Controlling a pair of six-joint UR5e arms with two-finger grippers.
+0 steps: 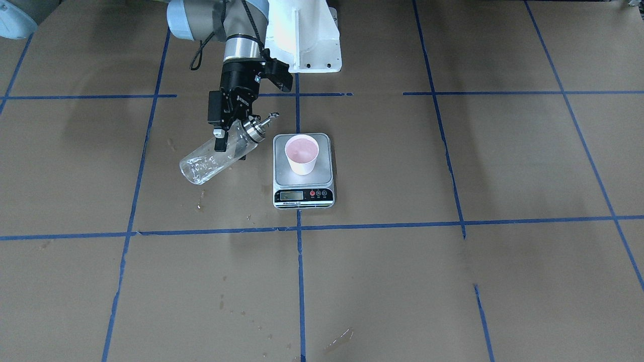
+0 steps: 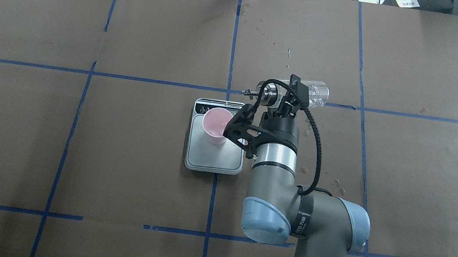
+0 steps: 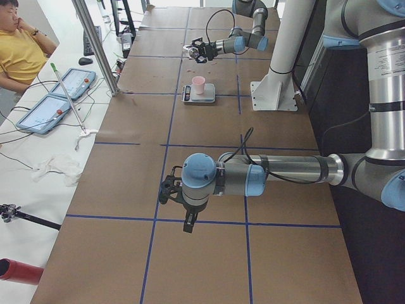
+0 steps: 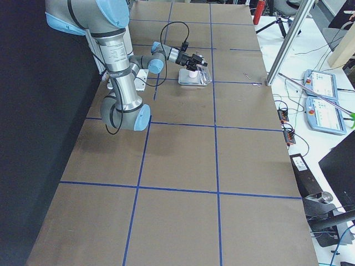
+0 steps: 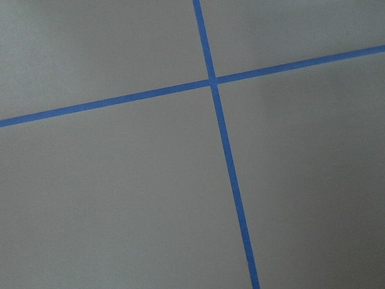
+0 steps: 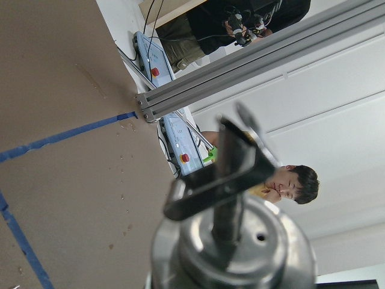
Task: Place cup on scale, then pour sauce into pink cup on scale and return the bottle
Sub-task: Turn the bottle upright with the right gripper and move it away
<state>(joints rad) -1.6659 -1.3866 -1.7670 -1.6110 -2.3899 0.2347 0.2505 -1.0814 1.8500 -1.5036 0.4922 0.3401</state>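
The robot's right gripper needs to set the clear glass bottle down upright beside the long blue tape line, between its crossings (image 1: 150, 172).
My right gripper (image 1: 227, 142) is shut on the clear glass bottle (image 1: 206, 163) and holds it tilted almost on its side above the table. The silver cap (image 1: 253, 130) and spout point toward the scale (image 1: 303, 176), short of its edge. The pale pink cup (image 1: 302, 155) stands upright on the scale's steel plate. In the overhead view the bottle (image 2: 317, 92) sticks out beyond the right gripper (image 2: 289, 100), with the cup (image 2: 216, 125) and scale (image 2: 213, 162) to its left. The right wrist view shows the cap (image 6: 234, 247) close up. My left gripper (image 3: 166, 192) shows only in the exterior left view; I cannot tell its state.
Brown paper with blue tape lines (image 1: 300, 226) covers the table. Wet spots (image 2: 339, 185) dot the paper near the right arm. The white robot base (image 1: 307, 35) stands behind the scale. An operator (image 3: 22, 54) sits past the table's far side with tablets (image 3: 73, 82).
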